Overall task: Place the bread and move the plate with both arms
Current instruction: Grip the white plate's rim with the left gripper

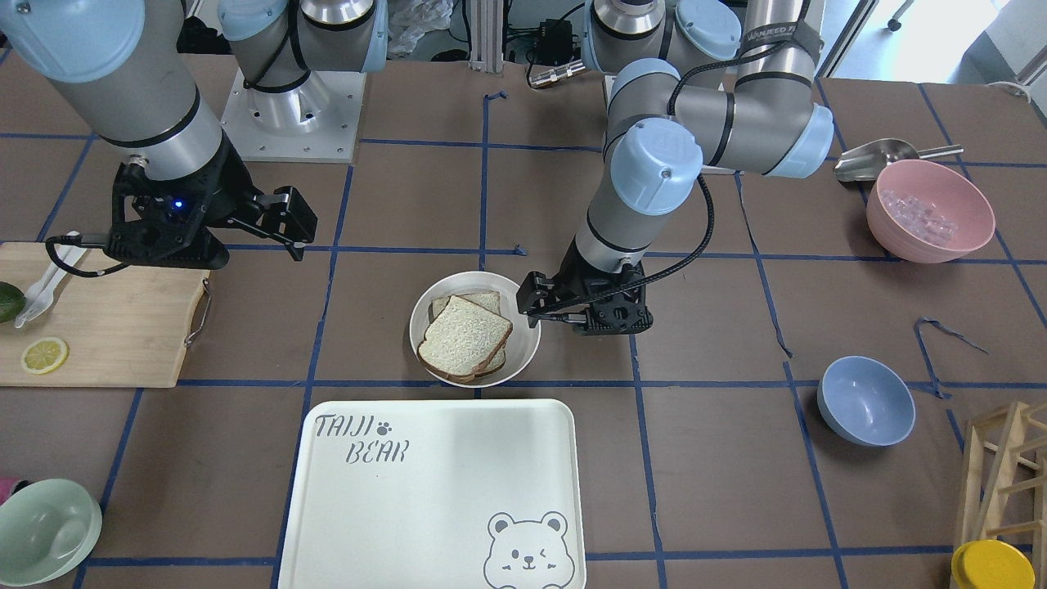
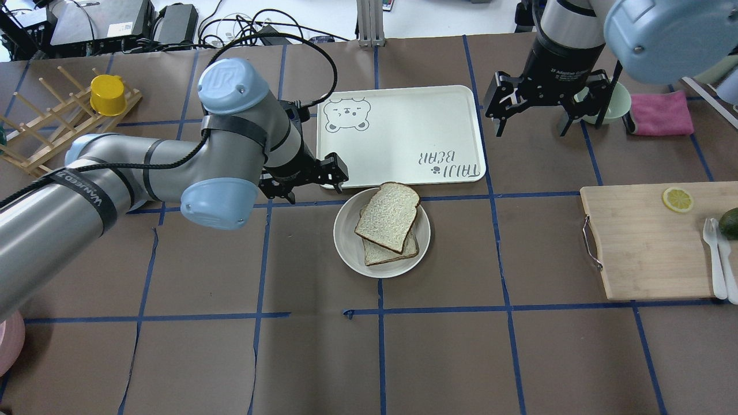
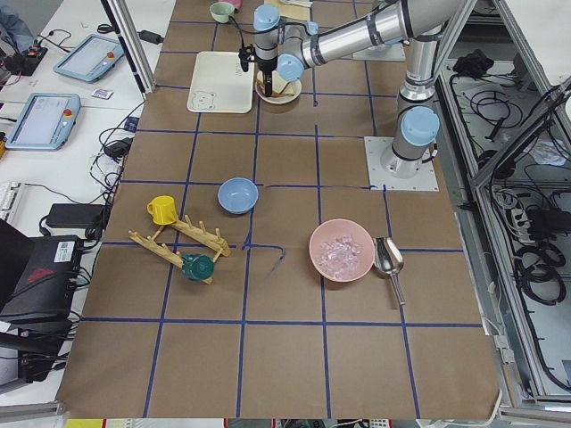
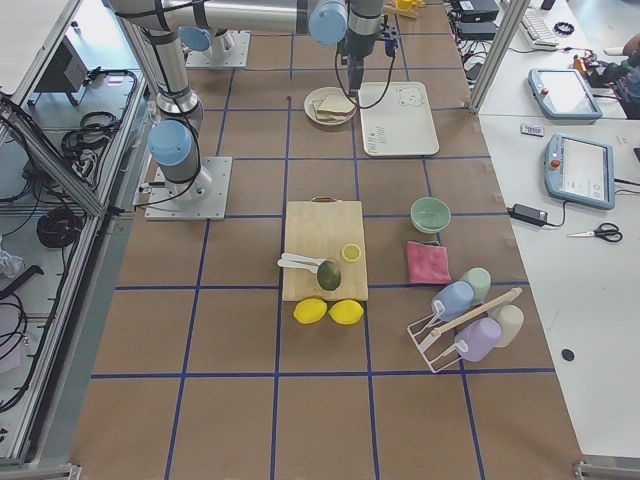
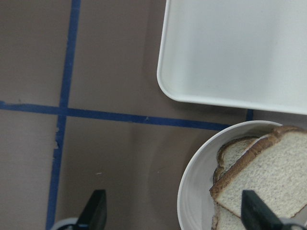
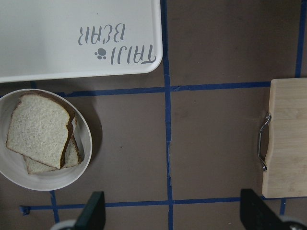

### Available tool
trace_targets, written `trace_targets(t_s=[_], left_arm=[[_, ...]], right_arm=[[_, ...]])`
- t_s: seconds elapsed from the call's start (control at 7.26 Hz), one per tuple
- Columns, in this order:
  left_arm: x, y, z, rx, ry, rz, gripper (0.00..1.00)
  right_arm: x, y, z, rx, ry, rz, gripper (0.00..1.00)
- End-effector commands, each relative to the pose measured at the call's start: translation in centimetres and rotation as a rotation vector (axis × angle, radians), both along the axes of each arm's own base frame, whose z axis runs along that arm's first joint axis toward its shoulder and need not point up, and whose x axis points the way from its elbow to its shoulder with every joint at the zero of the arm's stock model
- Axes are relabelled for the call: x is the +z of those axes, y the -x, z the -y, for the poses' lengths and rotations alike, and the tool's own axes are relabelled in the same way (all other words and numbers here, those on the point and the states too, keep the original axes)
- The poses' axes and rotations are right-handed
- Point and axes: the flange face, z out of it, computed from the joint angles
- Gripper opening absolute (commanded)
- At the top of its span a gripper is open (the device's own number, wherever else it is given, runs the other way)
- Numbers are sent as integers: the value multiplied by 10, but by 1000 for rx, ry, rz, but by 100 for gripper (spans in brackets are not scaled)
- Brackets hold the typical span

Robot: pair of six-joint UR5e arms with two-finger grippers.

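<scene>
The round cream plate has a side that faces the blue bowl. On that side, my left gripper next closes on the rim of the round cream plate (image 1: 540, 337) (image 5: 178, 197).
A slice of bread (image 1: 466, 335) (image 2: 387, 216) lies on top of a second slice in the round cream plate (image 1: 425, 315) (image 2: 346, 230) at the table's middle. My left gripper (image 1: 525, 298) (image 2: 314, 190) is open and empty, low beside the plate's rim on the robot's left. In the left wrist view the plate (image 5: 194, 191) and the bread (image 5: 268, 182) sit by one fingertip of the left gripper (image 5: 175, 213). My right gripper (image 1: 274, 225) (image 2: 533, 124) is open and empty, held high beyond the tray's corner. The right wrist view of this gripper (image 6: 172, 213) shows the plate (image 6: 48, 179) and bread (image 6: 38, 129) far off.
The bear-print tray (image 1: 442, 491) (image 2: 403, 132) lies just beyond the plate. A wooden cutting board (image 1: 106, 327) (image 2: 646, 242) with a lemon slice is on the robot's right. A blue bowl (image 1: 865, 401) and a pink bowl (image 1: 930, 211) are on its left, a green bowl (image 2: 599, 101) near the right gripper.
</scene>
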Motion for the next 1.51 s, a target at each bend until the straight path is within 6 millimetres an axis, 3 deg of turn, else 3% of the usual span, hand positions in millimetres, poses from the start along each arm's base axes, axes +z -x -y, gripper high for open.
trace_targets(t_s=[0.0,0.14,0.41,0.55,0.69,0.83,1.1,1.38], left_arm=[[-48,10,-12,-15,-21,27,95],[-65,9,-21,-20,10,36,96],[-78,22,-29,17,-13,32,96],[-83,36,-37,-4,-21,41,91],[-85,38,-39,-10,-23,44,81],[-84,39,-38,-13,-20,42,71],[-68,39,-35,-17,17,31,71],[-57,39,-26,-20,36,25,71]], right_arm=[[-10,7,-4,12,-21,8,100],[-8,5,-3,8,-14,30,100],[-2,4,0,12,26,31,100],[-2,3,-2,15,29,33,100],[0,4,0,13,41,31,100],[-3,4,0,15,41,31,100],[-25,5,0,15,-6,21,100],[-13,4,1,11,24,33,100]])
